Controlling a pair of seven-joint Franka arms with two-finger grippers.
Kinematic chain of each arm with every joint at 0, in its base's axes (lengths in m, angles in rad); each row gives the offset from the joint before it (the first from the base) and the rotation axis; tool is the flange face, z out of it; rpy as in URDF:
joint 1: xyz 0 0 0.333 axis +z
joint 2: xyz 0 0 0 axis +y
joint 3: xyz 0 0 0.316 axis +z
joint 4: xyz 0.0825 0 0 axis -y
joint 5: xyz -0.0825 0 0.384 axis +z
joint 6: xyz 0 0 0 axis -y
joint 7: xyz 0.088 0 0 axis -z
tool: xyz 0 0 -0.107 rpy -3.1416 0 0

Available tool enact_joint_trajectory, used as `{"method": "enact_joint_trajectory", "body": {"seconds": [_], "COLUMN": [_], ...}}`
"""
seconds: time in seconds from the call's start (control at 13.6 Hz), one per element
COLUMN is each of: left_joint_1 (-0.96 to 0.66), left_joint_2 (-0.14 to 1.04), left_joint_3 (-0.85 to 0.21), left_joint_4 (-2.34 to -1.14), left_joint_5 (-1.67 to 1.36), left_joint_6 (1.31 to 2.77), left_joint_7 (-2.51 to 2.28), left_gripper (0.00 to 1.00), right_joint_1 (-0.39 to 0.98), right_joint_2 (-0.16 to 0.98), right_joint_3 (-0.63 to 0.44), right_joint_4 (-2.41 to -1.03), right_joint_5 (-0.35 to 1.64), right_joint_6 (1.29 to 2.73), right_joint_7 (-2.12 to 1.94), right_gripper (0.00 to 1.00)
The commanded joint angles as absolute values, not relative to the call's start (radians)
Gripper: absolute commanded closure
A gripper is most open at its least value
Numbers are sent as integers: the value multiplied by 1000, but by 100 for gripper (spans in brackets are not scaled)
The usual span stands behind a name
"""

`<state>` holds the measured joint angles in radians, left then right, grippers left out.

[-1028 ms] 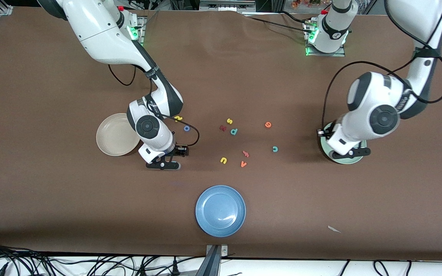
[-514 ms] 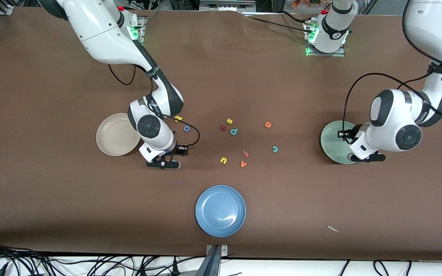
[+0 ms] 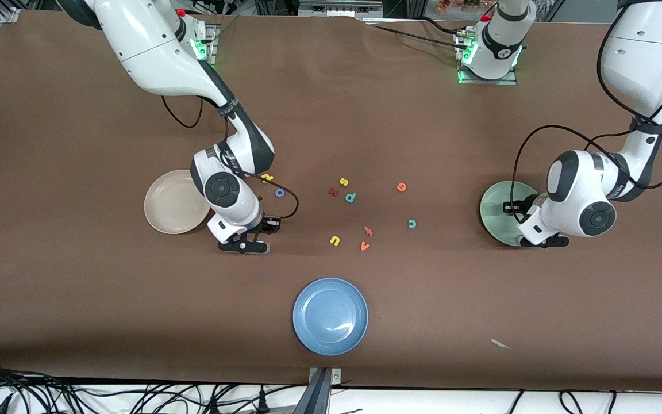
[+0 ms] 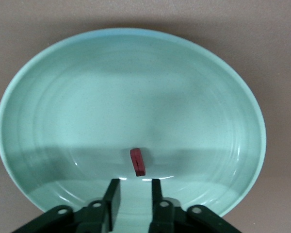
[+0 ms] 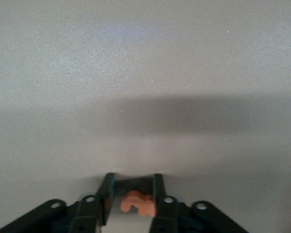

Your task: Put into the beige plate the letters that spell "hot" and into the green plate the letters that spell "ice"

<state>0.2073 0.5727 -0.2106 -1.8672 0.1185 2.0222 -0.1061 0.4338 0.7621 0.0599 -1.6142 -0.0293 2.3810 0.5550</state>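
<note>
The orange letter sits at a slant, deep between the fingers of my right gripper, so I will open wide, back away and grab the letter by its ends (image 5: 126, 207) with the ends of my fingers.
The dark red "i" (image 4: 137, 161) lies in the green plate (image 4: 136, 87), just ahead of my open, empty left gripper (image 4: 135, 181). That gripper (image 3: 543, 241) hangs over the rim of the green plate (image 3: 497, 210). My right gripper (image 3: 243, 246) is down at the table beside the beige plate (image 3: 170, 204). Its fingers stand narrowly open (image 5: 134, 177) around a small orange letter (image 5: 138, 204), which touches one finger only. On the table lie yellow "h" (image 3: 266, 177), blue "o" (image 3: 279, 192), orange "e" (image 3: 401, 187) and teal "c" (image 3: 412, 223).
Other loose letters lie mid-table: yellow "s" (image 3: 343, 181), teal "p" (image 3: 351, 197), a dark red one (image 3: 334, 192), yellow "u" (image 3: 335, 241), a salmon one (image 3: 368, 231), orange "v" (image 3: 364, 246). A blue plate (image 3: 330, 316) sits nearest the front camera.
The left arm's hand has swung off the middle of the green plate toward its rim, uncovering most of the plate. The right arm has stayed where it was.
</note>
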Motion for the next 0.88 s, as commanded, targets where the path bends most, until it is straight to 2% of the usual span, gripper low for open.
{"method": "enact_joint_trajectory", "body": {"seconds": [0.0,0.15,0.59,0.81], "left_joint_1": [206,195,207,206], "left_joint_2": [519,470,430,426], "left_joint_3": [-229,-265,-480,-578], "left_joint_4": [-1867,-1852,-1856,-1888], "left_joint_5": [143,129,76,66], "left_joint_6": [1999,1945,1948,1995], "left_joint_7": [-104,-120,-467,-621], "left_gripper": [0,0,0,3], "right_joint_1": [443,443,443,431], "right_joint_2": [741,736,726,695], "right_joint_3": [58,60,61,67], "right_joint_4": [-1652,-1654,-1654,-1655], "right_joint_5": [-38,-38,-38,-37], "right_joint_6": [2387,2381,2370,2333], "right_joint_7": [591,584,574,571], "right_gripper": [81,92,100,100]}}
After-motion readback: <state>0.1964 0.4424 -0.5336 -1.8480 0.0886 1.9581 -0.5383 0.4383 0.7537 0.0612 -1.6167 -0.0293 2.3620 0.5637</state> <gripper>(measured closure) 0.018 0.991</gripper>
